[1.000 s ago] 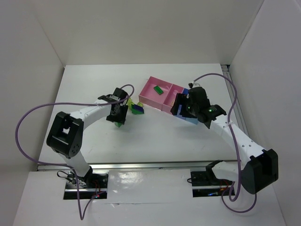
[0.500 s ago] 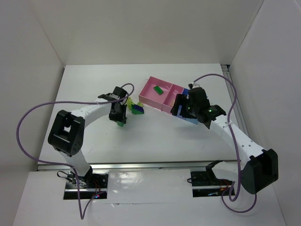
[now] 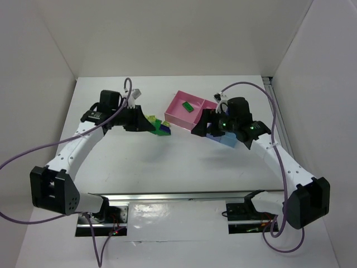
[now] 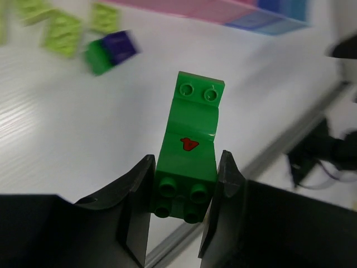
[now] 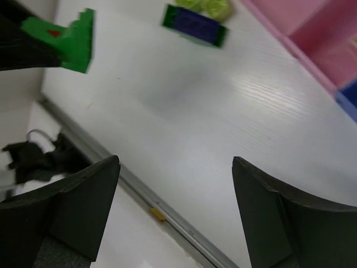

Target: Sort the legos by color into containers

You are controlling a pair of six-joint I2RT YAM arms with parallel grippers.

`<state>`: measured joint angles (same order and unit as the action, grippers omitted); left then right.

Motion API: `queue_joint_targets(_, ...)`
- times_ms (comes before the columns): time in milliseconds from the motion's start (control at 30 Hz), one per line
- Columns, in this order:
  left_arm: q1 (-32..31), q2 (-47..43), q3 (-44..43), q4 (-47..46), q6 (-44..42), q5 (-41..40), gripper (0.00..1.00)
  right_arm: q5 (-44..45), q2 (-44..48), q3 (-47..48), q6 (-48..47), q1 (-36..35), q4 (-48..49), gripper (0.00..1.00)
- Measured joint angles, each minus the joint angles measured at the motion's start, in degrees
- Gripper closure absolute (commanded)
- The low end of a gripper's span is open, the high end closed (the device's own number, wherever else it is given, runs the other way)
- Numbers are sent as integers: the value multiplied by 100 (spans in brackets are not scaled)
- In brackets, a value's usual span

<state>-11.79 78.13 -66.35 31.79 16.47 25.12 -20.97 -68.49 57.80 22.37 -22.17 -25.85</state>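
Observation:
My left gripper is going to let go of the dark green brick on the bare table [image 3: 146,149], between the green-and-blue brick and the metal rail.
My left gripper [image 4: 186,167] is shut on a dark green brick [image 4: 189,151] with a red mark and holds it above the table; in the top view it [image 3: 146,124] hovers beside the loose legos. Yellow-green bricks [image 3: 152,119] and a green-and-blue brick [image 3: 163,129] lie on the table; they also show in the left wrist view, yellow-green [image 4: 61,30] and green-and-blue [image 4: 111,50]. The pink tray [image 3: 177,113] holds one green brick [image 3: 188,106]. My right gripper [image 5: 175,162] is open and empty, at the trays' near-left side [image 3: 198,129].
The periwinkle [image 3: 214,134] and light-blue trays [image 3: 227,140] are mostly hidden under my right arm. White walls stand on three sides. A metal rail [image 3: 184,195] runs along the table's near edge. Purple cables loop off both arms.
My left arm has risen and turned with the green brick in its jaws. My right gripper has turned and reached slightly left, still close by the trays.

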Motion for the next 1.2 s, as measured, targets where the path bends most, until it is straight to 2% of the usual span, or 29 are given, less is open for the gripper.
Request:
queue_joint_targets(133, -11, 103, 94, -750, 201, 1895, 100, -1672, -20, -81, 125, 125, 846, 3)
queue_joint_targets(200, -17, 243, 184, -1113, 391, 2557, 100, -2299, -76, -87, 229, 140, 1274, 3)
queue_joint_targets(367, -31, 352, 424, -1845, 826, 3484, 100, -3265, -310, -87, 378, 144, 1980, 5)
queue_joint_targets(533, -35, 352, 433, -2378, 1119, 3963, 100, -3871, -697, -81, 557, 144, 2503, 5)
queue_joint_targets(667, -57, 352, 435, -2546, 1237, 4124, 100, -4004, -1029, -42, 763, 144, 2903, 5)
queue_joint_targets(867, -103, 352, 435, -2669, 1270, 4223, 100, -4076, -1427, 232, 933, -9, 3268, 10)
queue_joint_targets(1067, -162, 356, 437, -2699, 1270, 4240, 100, -4085, -1679, 452, 1130, -284, 3705, 26)
queue_joint_targets(1100, -170, 358, 437, -2706, 1270, 4249, 100, -4085, -1722, 457, 1172, -302, 3790, 33)
queue_joint_targets(1200, -186, 396, 437, -2708, 1270, 4271, 100, -4094, -1825, 457, 1298, -310, 3998, 46)
